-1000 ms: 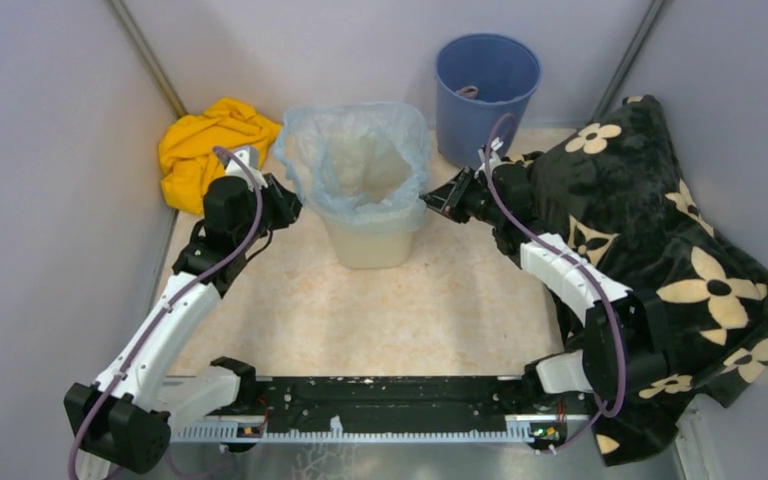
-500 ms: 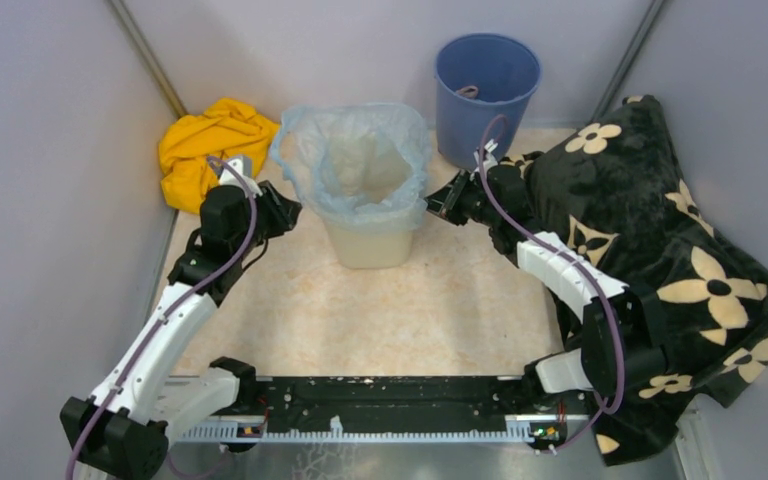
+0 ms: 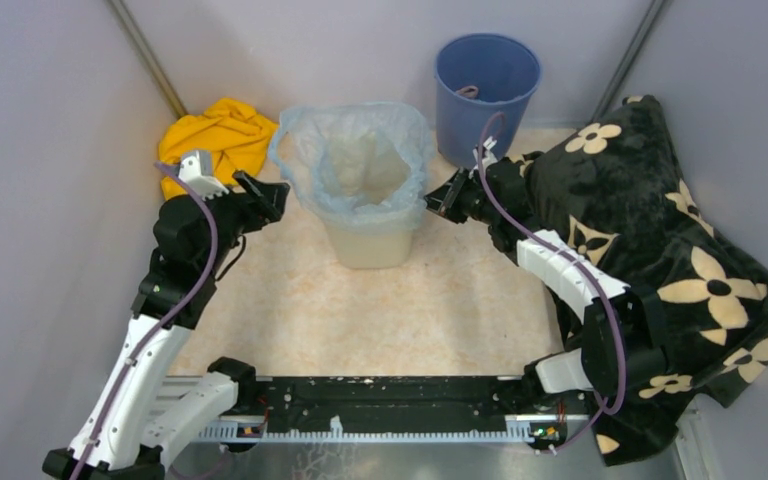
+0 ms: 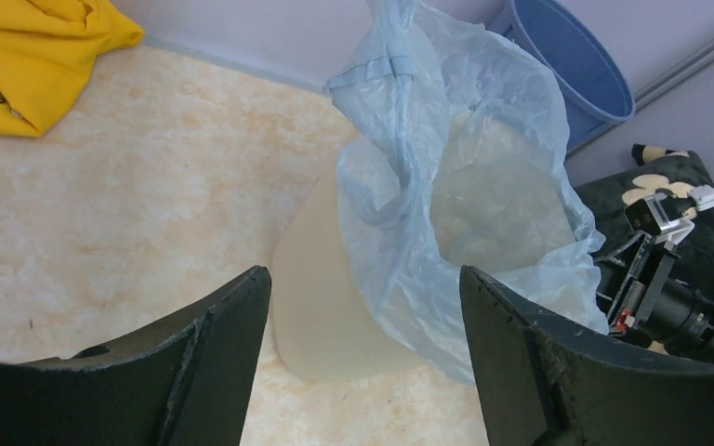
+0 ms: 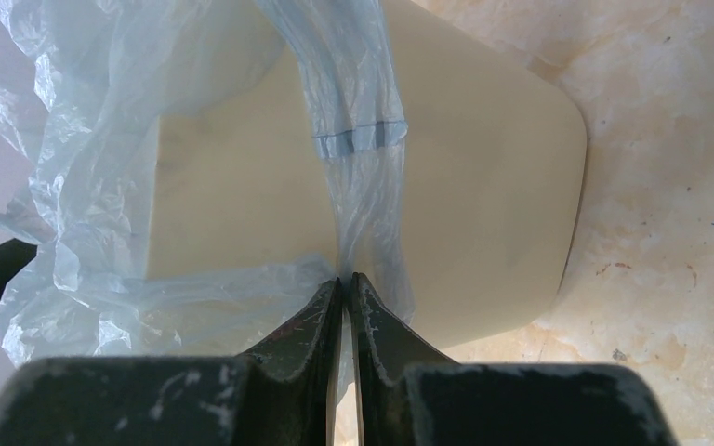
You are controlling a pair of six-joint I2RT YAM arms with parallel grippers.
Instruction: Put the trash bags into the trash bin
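Observation:
The pale-blue trash bag's strap bulges loose beside the bin's rim. My left gripper should pinch the strap's lower end [image 4: 389, 283] and pull it down.
A pale-blue trash bag [image 3: 355, 160] lines the cream trash bin [image 3: 370, 248], its edge folded out over the rim. My left gripper [image 3: 265, 195] hangs open just left of the bin, apart from the bag, with nothing between its fingers. In the left wrist view the bag [image 4: 465, 186] and the bin [image 4: 311, 288] lie beyond the open left gripper [image 4: 364, 279]. At the bin's right side, my right gripper [image 3: 438, 205] is shut on the bag's edge. The right wrist view shows the right gripper [image 5: 346, 279] pinching thin plastic [image 5: 363, 121] against the bin's wall [image 5: 483, 186].
A round blue bucket [image 3: 487, 80] stands behind the bin to the right. A yellow cloth [image 3: 210, 140] lies in the back left corner. A black flowered blanket [image 3: 660, 230] covers the right side. Grey walls close in left, right and behind.
My left gripper has opened, let go of the bag's left rim and drawn back to the left. The right gripper stays shut on the bag's right edge.

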